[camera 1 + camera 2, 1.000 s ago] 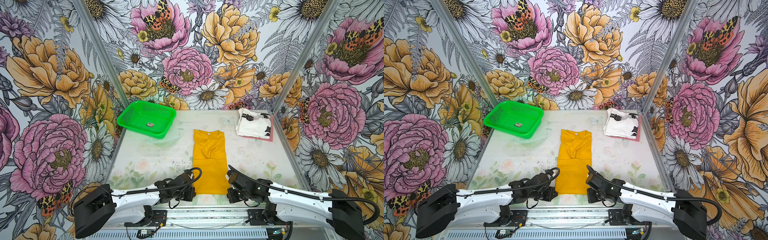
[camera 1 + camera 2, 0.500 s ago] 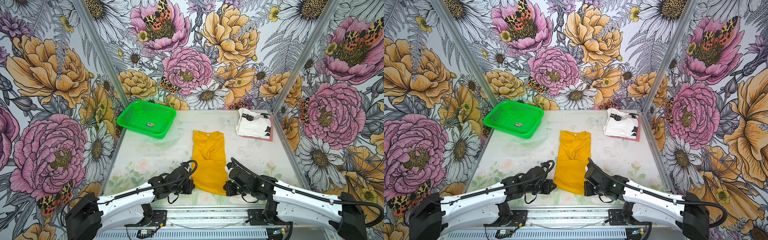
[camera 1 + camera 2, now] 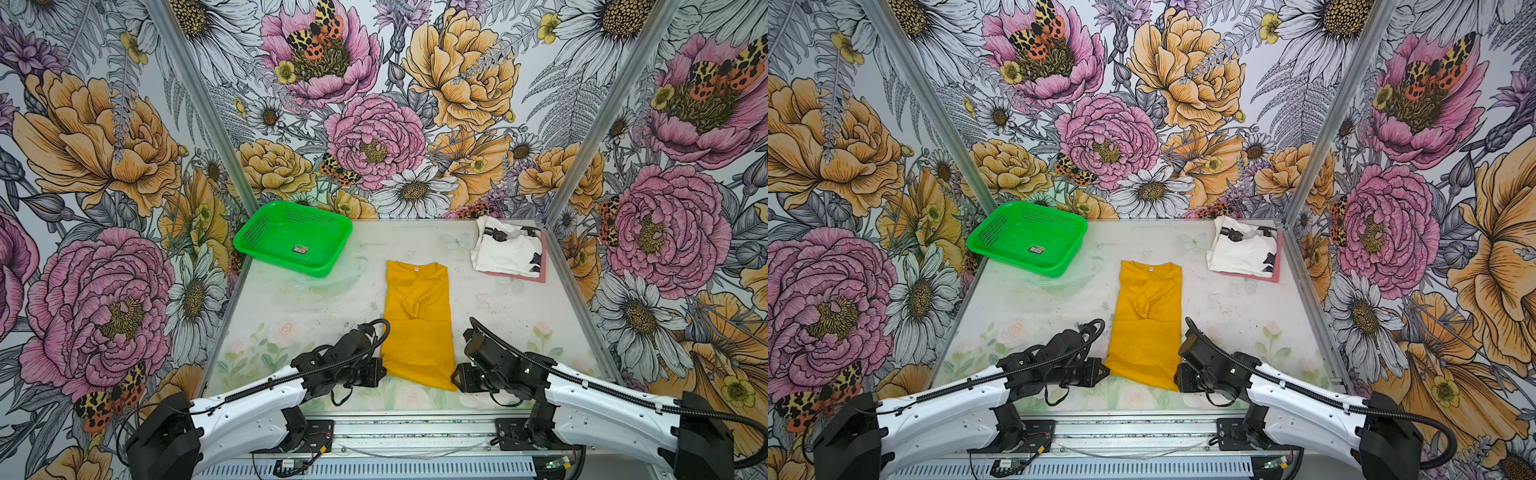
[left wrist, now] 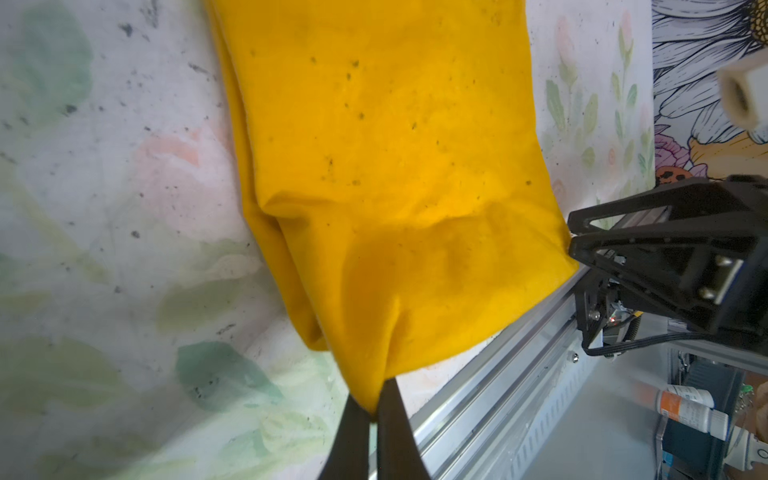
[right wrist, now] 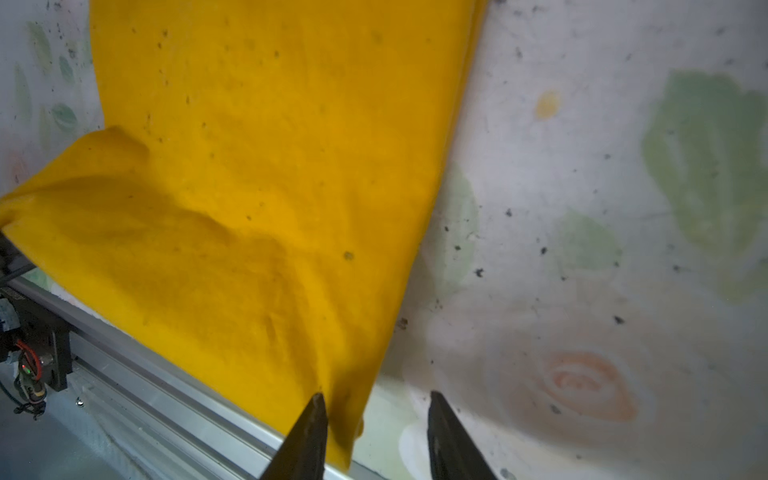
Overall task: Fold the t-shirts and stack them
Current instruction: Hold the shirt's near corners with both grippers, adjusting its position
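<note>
My right gripper should retake the corner (image 3: 387, 368) to level the yellow t-shirt's near hem before folding, because that hem slants from one gripper to the other.
A mustard-yellow t-shirt (image 3: 417, 324) (image 3: 1148, 324) lies as a long folded strip in the middle of the table, neck label at the far end. My left gripper (image 3: 381, 371) (image 4: 376, 399) is shut on its near left hem corner, lifting the cloth (image 4: 386, 166) a little. My right gripper (image 3: 454, 378) (image 5: 376, 399) stands open at the near right corner; the hem (image 5: 257, 166) hangs against one finger, unpinched. At the back right a folded white t-shirt with black markings (image 3: 505, 253) (image 3: 1241, 253) rests on a folded pink one (image 3: 543, 257) (image 3: 1278, 257).
A green mesh basket (image 3: 309, 270) (image 3: 1042, 270) sits flat on the table at the back left. Flowered walls close the table on three sides. A metal rail (image 4: 519, 374) runs along the near edge, just behind both grippers.
My right gripper's jaws have opened and let go of the near right corner of the yellow t-shirt. Both arms have reached slightly farther over the table. The left grip is unchanged.
</note>
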Robot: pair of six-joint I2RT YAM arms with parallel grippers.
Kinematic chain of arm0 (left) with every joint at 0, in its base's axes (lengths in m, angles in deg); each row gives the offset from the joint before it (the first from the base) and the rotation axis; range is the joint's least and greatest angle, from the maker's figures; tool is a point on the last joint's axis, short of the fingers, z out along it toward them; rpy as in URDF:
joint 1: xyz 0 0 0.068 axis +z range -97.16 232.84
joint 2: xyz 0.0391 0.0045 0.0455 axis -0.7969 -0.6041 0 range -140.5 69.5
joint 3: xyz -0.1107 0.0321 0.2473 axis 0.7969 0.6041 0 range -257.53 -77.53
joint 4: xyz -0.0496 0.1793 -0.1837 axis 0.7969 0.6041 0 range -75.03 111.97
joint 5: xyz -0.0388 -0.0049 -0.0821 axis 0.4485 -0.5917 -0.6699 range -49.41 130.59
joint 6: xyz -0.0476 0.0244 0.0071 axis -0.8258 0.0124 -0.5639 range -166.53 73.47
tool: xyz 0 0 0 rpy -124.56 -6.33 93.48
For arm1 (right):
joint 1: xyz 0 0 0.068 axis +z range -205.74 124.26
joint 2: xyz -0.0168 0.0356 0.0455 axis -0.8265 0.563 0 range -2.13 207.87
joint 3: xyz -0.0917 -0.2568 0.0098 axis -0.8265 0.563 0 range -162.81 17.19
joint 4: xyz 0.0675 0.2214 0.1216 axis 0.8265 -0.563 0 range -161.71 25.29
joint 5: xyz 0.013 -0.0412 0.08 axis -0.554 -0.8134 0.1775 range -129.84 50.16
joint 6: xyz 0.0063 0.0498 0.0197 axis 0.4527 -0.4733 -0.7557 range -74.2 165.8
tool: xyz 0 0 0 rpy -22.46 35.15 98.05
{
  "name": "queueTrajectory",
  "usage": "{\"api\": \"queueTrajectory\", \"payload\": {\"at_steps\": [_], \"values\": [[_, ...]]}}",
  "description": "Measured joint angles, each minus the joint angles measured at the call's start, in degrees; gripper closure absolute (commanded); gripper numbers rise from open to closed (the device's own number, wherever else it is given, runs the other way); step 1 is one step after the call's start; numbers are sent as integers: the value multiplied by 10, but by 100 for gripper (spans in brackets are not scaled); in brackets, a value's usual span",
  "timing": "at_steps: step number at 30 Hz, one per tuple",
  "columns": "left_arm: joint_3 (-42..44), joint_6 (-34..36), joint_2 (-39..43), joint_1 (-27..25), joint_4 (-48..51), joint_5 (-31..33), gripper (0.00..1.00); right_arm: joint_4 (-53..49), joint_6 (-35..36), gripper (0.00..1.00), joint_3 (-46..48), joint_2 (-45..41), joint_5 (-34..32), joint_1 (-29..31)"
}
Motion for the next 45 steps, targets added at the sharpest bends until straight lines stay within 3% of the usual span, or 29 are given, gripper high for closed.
{"api": "queueTrajectory", "payload": {"at_steps": [7,14,17,21,24,27,30,33,39,45], "values": [[8,-13,14,-30,0,-1,93,-2,-21,53,24,-12,9,39],[20,-20,2,-40,-4,-1,55,3,-25,54,26,1,10,54],[29,-24,1,-41,-4,0,52,15,-25,54,27,10,10,54],[41,-24,1,-36,-7,1,52,31,-25,59,27,35,10,54],[47,-24,-3,-31,-11,1,54,52,-24,73,27,52,9,54],[47,-25,-11,-31,-16,1,64,68,-21,91,27,68,9,54],[46,-23,-19,-25,-24,2,80,72,-16,100,26,75,10,54],[44,-15,-33,-17,-30,1,99,74,-15,100,26,75,11,54],[27,-5,-43,-5,-31,-1,100,65,-8,100,19,75,18,42],[-14,18,-36,19,-5,-3,100,28,23,100,-26,58,36,-18]]}}
